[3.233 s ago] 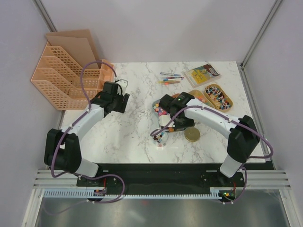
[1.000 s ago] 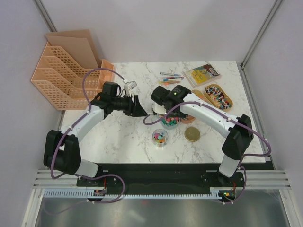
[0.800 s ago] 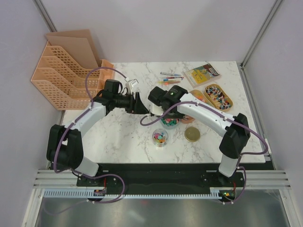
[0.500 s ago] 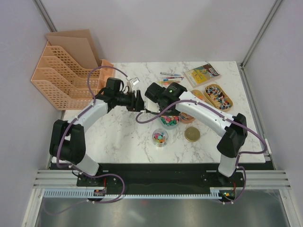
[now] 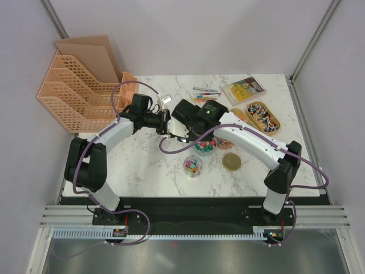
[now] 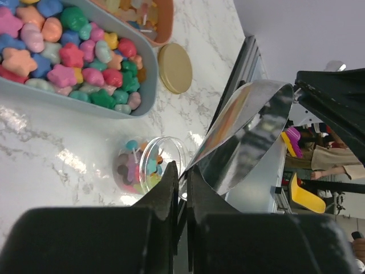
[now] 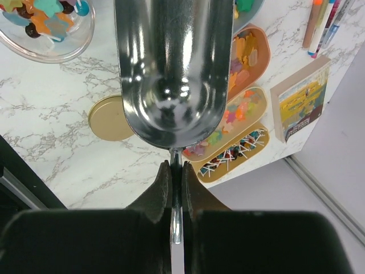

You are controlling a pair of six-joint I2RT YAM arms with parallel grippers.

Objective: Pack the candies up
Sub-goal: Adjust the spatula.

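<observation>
I should take the scoop's handle with my right gripper nearer the handle's end (image 7: pixel 177 230), as it sits too close to the scoop's bowl, while my left gripper steadies the scoop.
My right gripper (image 7: pixel 177 171) is shut on the thin handle of an empty metal scoop (image 7: pixel 171 68), held above the table. My left gripper (image 6: pixel 182 180) is shut on the front rim of that scoop (image 6: pixel 245 137). The two grippers meet nose to nose at mid table, left gripper (image 5: pixel 167 123) facing right gripper (image 5: pixel 183 121). Candies (image 6: pixel 74 51) in many colours fill a grey-blue tray (image 5: pixel 204 146). More candies lie in a small clear jar (image 5: pixel 193 165), open below the scoop (image 6: pixel 140 168). Its flat gold lid (image 5: pixel 231 162) lies to its right.
Three orange oval trays (image 5: pixel 263 116) at the right hold gummies and white-stick lollipops (image 7: pixel 234 151). Coloured pens (image 5: pixel 205 94) and a small book (image 5: pixel 244 88) lie at the back. Orange file racks (image 5: pixel 80 91) stand at the far left.
The left arm swung right to the scoop and its jaws went from open to shut on the rim. The right arm carried the scoop up and left from the candy tray.
</observation>
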